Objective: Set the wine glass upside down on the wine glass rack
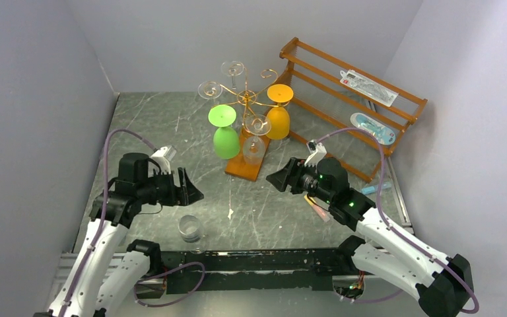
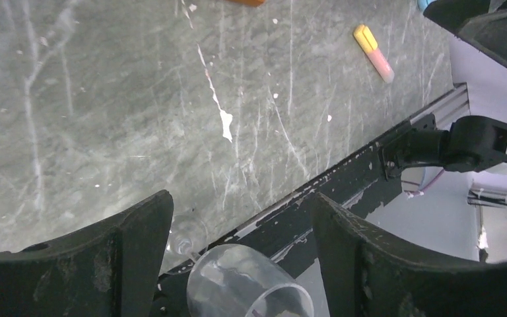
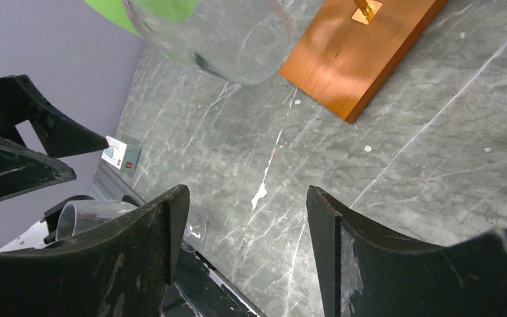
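Note:
My left gripper needs to grip the rim (image 1: pixel 197 233) (image 2: pixel 311 304) of the standing clear wine glass on its side toward the black rail, with one finger inside the bowl.
A clear wine glass (image 1: pixel 191 229) stands upright at the table's near edge. In the left wrist view its bowl (image 2: pixel 247 285) lies low between my fingers, untouched. In the right wrist view it (image 3: pixel 96 212) is partly hidden behind my left finger. The wine glass rack (image 1: pixel 247 99), gold wire on an orange-brown base (image 1: pixel 240 168), carries a green glass (image 1: pixel 226 137), an orange glass (image 1: pixel 278 117) and clear glasses upside down. My left gripper (image 1: pixel 191 185) is open above and behind the standing glass. My right gripper (image 1: pixel 276 179) is open and empty, right of the base (image 3: pixel 363 46).
A brown slatted shelf (image 1: pixel 356 99) with packets stands at the back right. A pink and yellow marker (image 2: pixel 373 53) lies on the table under my right arm. A black rail (image 1: pixel 257 261) runs along the near edge. Grey walls close in on three sides.

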Controlling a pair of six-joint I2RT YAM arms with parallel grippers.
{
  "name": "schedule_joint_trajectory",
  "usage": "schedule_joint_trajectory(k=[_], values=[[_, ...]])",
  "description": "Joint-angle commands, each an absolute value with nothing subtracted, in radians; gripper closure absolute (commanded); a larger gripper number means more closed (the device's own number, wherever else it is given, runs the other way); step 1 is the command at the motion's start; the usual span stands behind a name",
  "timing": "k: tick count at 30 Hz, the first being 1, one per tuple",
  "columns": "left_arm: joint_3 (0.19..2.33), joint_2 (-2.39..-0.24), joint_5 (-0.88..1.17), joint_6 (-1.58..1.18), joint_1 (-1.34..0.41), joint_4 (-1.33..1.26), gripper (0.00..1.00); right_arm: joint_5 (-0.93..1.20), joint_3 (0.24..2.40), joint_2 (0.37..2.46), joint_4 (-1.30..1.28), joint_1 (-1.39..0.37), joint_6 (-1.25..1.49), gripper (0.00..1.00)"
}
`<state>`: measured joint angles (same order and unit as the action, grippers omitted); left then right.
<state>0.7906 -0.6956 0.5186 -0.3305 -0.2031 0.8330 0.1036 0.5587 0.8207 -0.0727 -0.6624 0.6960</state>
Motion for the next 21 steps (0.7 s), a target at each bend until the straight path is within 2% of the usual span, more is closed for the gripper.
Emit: schedule_joint_trajectory(k=[1, 5, 10, 15, 21], values=[[0.756, -0.723, 0.483, -0.402, -0.272, 0.721, 0.2, 0.083, 0.54, 0.809, -0.063, -0.664, 0.707, 0.3], [0.769, -0.82, 0.331, -0.462, -0.448, 0.635, 0.23, 0.08, 0.525, 0.803, -0.057, -0.665, 0.716, 0.3], [0.891, -0.942, 0.029, -0.497, -0.71, 0.735, 0.24, 0.067, 0.529, 0.79, -0.087, -0.664, 0.718, 0.3], [0.973, -0.946, -0.075, -0.552, -0.819, 0.841, 0.27, 0.046, 0.528, 0.768, -0.117, -0.665, 0.708, 0.3], [1.079, -0.923, -0.092, -0.603, -0.922, 0.996, 0.35, 0.04, 0.522, 0.761, -0.119, -0.665, 0.709, 0.3]])
